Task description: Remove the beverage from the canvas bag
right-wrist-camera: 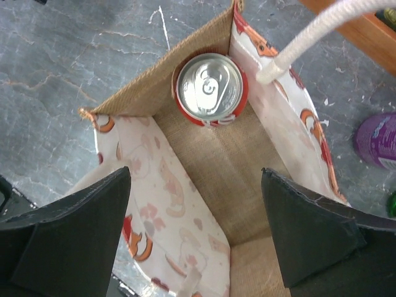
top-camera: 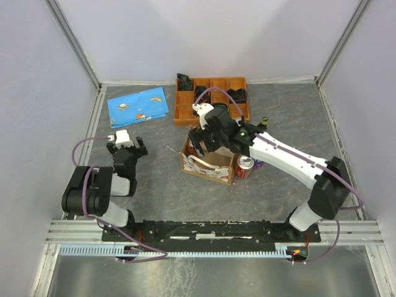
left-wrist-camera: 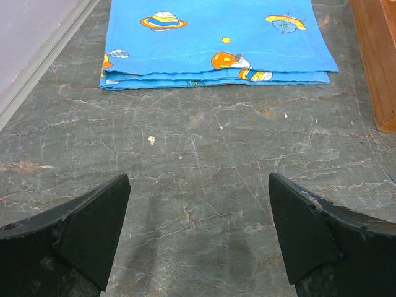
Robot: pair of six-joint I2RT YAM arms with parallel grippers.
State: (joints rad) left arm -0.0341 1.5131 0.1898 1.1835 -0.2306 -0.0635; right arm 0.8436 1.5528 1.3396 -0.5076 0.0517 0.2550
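Note:
The red beverage can inside the canvas bag will be gripped by my right gripper around its upper body (top-camera: 190, 148) (right-wrist-camera: 210, 93), just below the can's silver top.
The canvas bag (top-camera: 213, 166) stands upright mid-table, cream with a red print and a tan inside (right-wrist-camera: 223, 161). In the right wrist view a red beverage can (right-wrist-camera: 210, 88) with a silver top stands upright in the bag's far corner; the top view shows part of it beside my right gripper. My right gripper (right-wrist-camera: 195, 179) hangs open over the bag's mouth (top-camera: 204, 145), nothing between its fingers, the can ahead of them. A cream rope handle (right-wrist-camera: 309, 40) rises beside the can. My left gripper (left-wrist-camera: 198, 185) is open and empty over bare table, left of the bag (top-camera: 127, 148).
Another red can (top-camera: 245, 166) stands just outside the bag's right side, with a purple container (right-wrist-camera: 378, 139) next to it. An orange compartment tray (top-camera: 185, 113) sits at the back. A folded blue printed cloth (left-wrist-camera: 216, 40) lies at the back left.

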